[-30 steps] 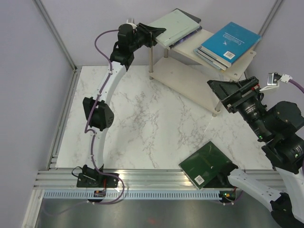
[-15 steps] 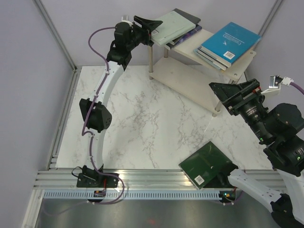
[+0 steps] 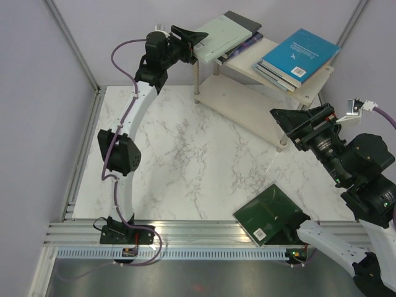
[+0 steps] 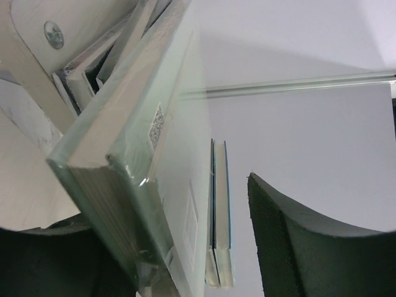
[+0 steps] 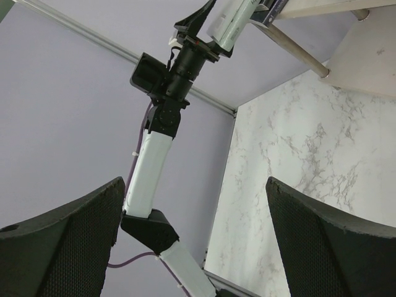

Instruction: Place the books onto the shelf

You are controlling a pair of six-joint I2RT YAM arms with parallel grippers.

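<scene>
Next, I take the outer edge [image 3: 201, 54] of the mint book with my left gripper and push it in line with the stack before leaving, as it lies crooked across the darker books.
A pale mint book [image 3: 226, 31] lies on top of darker books on the left end of the shelf's top board [image 3: 244, 62]. My left gripper [image 3: 198, 38] is open, its jaws standing either side of that book's left edge. In the left wrist view the mint book [image 4: 142, 179] fills the gap beside the left finger. A cyan book [image 3: 301, 52] tops a second stack at the right end. A dark green book [image 3: 269, 215] lies at the table's near edge. My right gripper [image 3: 303, 124] hangs open and empty above the table, right of the shelf.
The shelf's lower board [image 3: 241, 102] sits on the marble table [image 3: 185, 154]. Thin metal legs [image 3: 197, 77] carry the top board. Grey walls with metal rails close in the left side and the back. The right wrist view shows the left arm [image 5: 151, 167] reaching up to the shelf.
My left gripper has opened and let go of the mint book, which now rests on the stack. The left arm has drawn slightly back to the left. The right arm has hardly moved.
</scene>
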